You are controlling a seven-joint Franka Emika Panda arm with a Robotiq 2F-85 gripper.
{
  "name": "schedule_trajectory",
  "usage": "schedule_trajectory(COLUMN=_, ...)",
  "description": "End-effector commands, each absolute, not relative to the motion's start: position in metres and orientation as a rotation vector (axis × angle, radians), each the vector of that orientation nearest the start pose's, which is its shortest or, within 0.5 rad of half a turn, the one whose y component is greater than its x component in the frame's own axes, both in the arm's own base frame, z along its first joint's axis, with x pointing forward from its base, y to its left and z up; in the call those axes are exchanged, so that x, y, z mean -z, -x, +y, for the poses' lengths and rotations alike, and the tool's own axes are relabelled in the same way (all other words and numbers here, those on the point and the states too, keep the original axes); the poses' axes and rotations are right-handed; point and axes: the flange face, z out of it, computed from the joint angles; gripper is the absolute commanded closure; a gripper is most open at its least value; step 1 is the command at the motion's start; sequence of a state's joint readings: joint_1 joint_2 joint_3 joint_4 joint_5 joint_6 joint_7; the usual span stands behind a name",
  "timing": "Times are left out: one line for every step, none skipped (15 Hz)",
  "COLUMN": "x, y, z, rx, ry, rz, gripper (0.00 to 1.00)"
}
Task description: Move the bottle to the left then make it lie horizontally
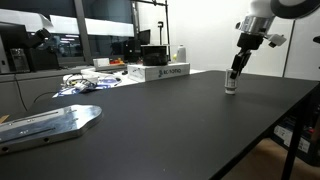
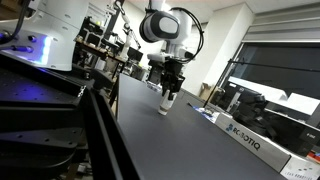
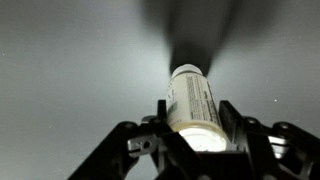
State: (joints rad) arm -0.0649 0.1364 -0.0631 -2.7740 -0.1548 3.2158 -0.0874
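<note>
Next, my gripper needs to tip the bottle onto its side and release it lying flat on the dark table [image 1: 256, 88], between the bottle's standing spot and the table's edge.
The bottle [image 1: 231, 85] is a small silvery-white cylinder standing upright on the dark table, at the far right in an exterior view. It also shows in the exterior view [image 2: 166, 103] under the arm. My gripper [image 1: 236, 70] reaches down onto it at a slant and its fingers close round the bottle's upper part. In the wrist view the bottle [image 3: 192, 100] fills the space between the two black fingers [image 3: 195, 135], label side up, its bright end nearest the camera.
A white Robotiq box [image 1: 160, 72] lies at the table's far edge, also seen in the exterior view [image 2: 250, 142]. A grey metal plate [image 1: 50, 122] lies near the front. Cables and clutter [image 1: 85, 83] lie at the back. A taller white container [image 1: 180, 54] stands behind the box.
</note>
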Motion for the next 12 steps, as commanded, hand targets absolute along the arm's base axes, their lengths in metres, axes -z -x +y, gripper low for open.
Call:
schedule_trajectory(x=-0.207, y=-0.413, z=-0.041, rx=0.407, ry=3.164, rz=-0.158, gripper=0.70)
schedule_trajectory(x=-0.211, y=-0.418, z=-0.041, rx=0.379, ry=3.164, rz=-0.146, gripper=0.70)
schedule_trajectory(x=-0.214, y=-0.423, z=-0.041, rx=0.351, ry=3.164, rz=-0.130, gripper=0.70)
schedule_trajectory(x=-0.218, y=-0.430, z=-0.044, rx=0.304, ry=3.162, rz=-0.107, gripper=0.70)
schedule_trajectory(x=-0.220, y=-0.436, z=-0.047, rx=0.254, ry=3.153, rz=-0.081, gripper=0.70)
schedule_trajectory(x=-0.221, y=-0.444, z=-0.053, rx=0.184, ry=3.137, rz=-0.052, gripper=0.70)
schedule_trajectory(x=-0.223, y=-0.451, z=-0.061, rx=0.118, ry=3.127, rz=-0.027, gripper=0.70)
schedule_trajectory(x=-0.225, y=-0.458, z=-0.071, rx=0.046, ry=3.118, rz=-0.008, gripper=0.70)
schedule_trajectory(x=-0.227, y=-0.464, z=-0.080, rx=-0.024, ry=3.100, rz=0.012, gripper=0.70)
schedule_trajectory(x=-0.228, y=-0.470, z=-0.090, rx=-0.088, ry=3.083, rz=0.034, gripper=0.70)
schedule_trajectory(x=-0.229, y=-0.475, z=-0.099, rx=-0.154, ry=3.067, rz=0.052, gripper=0.70)
schedule_trajectory(x=-0.228, y=-0.479, z=-0.108, rx=-0.221, ry=3.045, rz=0.068, gripper=0.70)
